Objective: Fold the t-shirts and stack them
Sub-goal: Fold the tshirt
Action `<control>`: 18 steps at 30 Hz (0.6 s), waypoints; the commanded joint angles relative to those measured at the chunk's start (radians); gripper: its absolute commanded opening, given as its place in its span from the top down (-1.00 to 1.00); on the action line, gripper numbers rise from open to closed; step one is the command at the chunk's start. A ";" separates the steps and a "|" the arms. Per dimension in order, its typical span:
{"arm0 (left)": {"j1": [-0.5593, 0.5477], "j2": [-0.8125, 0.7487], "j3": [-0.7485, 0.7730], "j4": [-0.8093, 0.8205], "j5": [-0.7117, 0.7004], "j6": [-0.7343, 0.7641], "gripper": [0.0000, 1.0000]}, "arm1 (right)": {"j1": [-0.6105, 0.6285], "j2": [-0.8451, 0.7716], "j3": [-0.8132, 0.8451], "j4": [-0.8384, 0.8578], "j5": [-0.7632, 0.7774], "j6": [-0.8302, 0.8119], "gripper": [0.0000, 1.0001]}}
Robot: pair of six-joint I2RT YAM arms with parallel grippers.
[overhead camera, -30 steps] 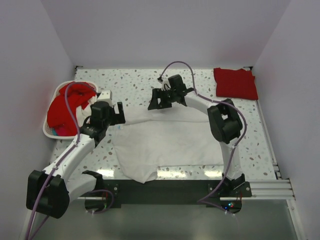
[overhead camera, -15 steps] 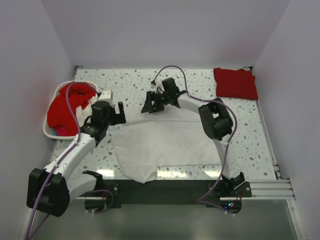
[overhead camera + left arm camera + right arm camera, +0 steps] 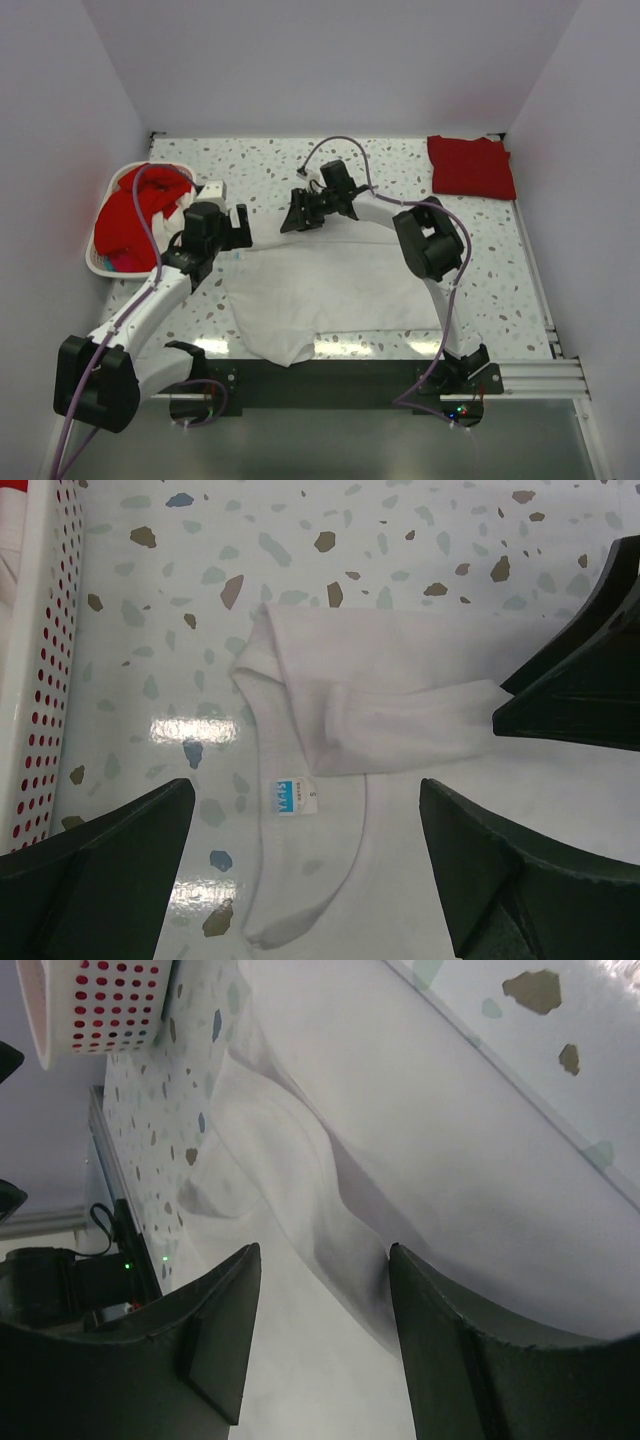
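Observation:
The raised fold of white cloth is bunched up toward the collar, so the robot's right gripper should hook the fold's end [image 3: 335, 732] near the collar with one open finger and spread it out flat.
The white t-shirt [image 3: 330, 285] lies spread on the speckled table, its blue neck label [image 3: 284, 797] at the left. My left gripper [image 3: 232, 228] hovers open over the collar, nothing between its fingers [image 3: 110, 870]. My right gripper [image 3: 300, 212] is open at the shirt's far edge, its fingers [image 3: 215, 1335] standing either side of a raised fold of white cloth [image 3: 340, 1210]. A folded red t-shirt [image 3: 470, 166] lies at the far right corner. More red t-shirts [image 3: 135, 212] fill the white basket.
The white oval basket [image 3: 100, 262] stands at the left edge and also shows in the left wrist view [image 3: 40, 660]. White walls close in the table on three sides. A black rail [image 3: 330, 375] runs along the near edge.
My right gripper has moved left along the shirt's far edge and a little lower. My left arm has stayed in place.

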 commanded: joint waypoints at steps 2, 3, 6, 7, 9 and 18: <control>0.008 0.003 0.016 0.044 -0.003 -0.010 -1.00 | 0.024 -0.091 -0.054 0.017 -0.074 -0.066 -0.15; 0.008 0.003 0.018 0.043 -0.007 -0.010 -1.00 | 0.027 -0.099 -0.063 0.008 -0.078 -0.081 -0.15; 0.008 0.001 0.018 0.044 -0.013 -0.010 -1.00 | 0.044 -0.136 -0.123 -0.009 -0.095 -0.128 -0.15; 0.008 0.003 0.016 0.043 -0.014 -0.010 -1.00 | 0.046 -0.144 -0.140 -0.011 -0.094 -0.147 -0.15; 0.008 0.001 0.016 0.043 -0.017 -0.010 -1.00 | 0.050 -0.171 -0.183 -0.019 -0.089 -0.170 -0.16; 0.008 0.020 0.021 0.037 -0.020 -0.010 -1.00 | 0.070 -0.259 -0.258 0.003 -0.097 -0.209 -0.21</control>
